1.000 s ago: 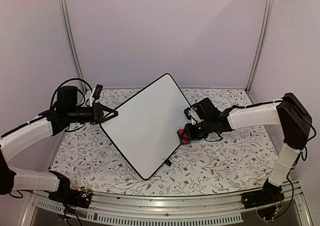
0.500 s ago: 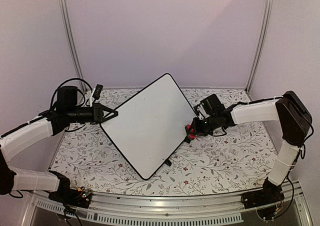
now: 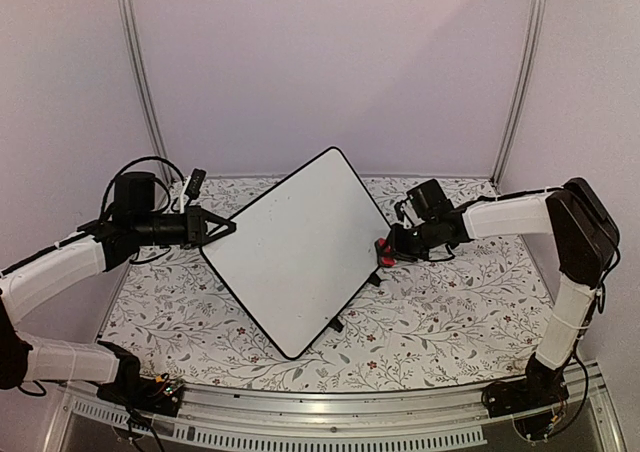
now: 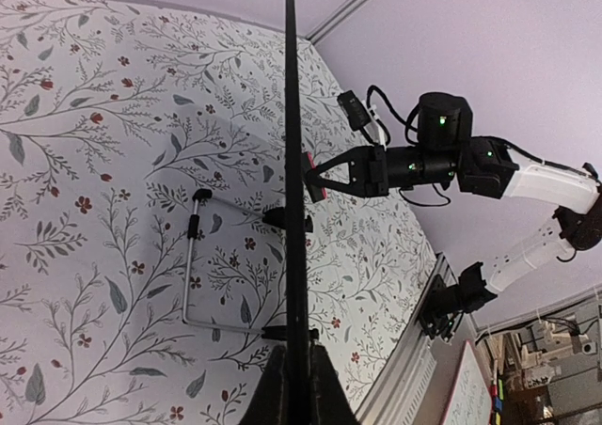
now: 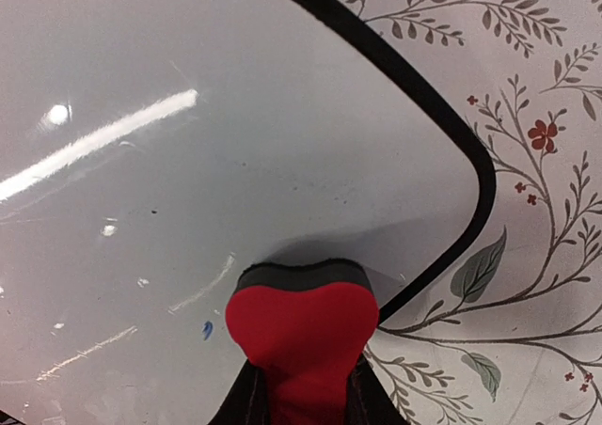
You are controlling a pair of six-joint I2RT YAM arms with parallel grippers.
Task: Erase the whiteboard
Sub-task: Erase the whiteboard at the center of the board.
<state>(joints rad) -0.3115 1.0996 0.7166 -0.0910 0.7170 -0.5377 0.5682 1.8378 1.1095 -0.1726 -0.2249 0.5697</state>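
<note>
Next, I release the red eraser from my right gripper on the floral cloth [image 3: 411, 259] [image 5: 484, 348] next to the whiteboard's nearest corner. The eraser is now held at the board's corner.
The whiteboard [image 3: 295, 252] stands tilted on the table, glossy white with a thin black frame, and no writing shows on it in the top view. My left gripper [image 3: 226, 227] is shut on its left edge. In the left wrist view the whiteboard [image 4: 291, 115] appears edge-on as a black line running into my left gripper [image 4: 299, 392]. My right gripper [image 3: 388, 251] is shut on a red eraser [image 3: 382, 253] at the board's right corner. The right wrist view has the red eraser [image 5: 303, 336] with its dark felt against the whiteboard [image 5: 235, 133], beside a tiny blue mark [image 5: 207, 330].
The table carries a floral cloth [image 3: 450, 312]. The board's wire stand [image 4: 191, 256] and small black feet rest on that cloth behind the board. A metal rail [image 3: 330, 402] runs along the near edge, and pale walls close in the back and sides.
My right gripper has carried the red eraser up and to the right along the board's right edge, to the right corner. The left arm and the board have not moved.
</note>
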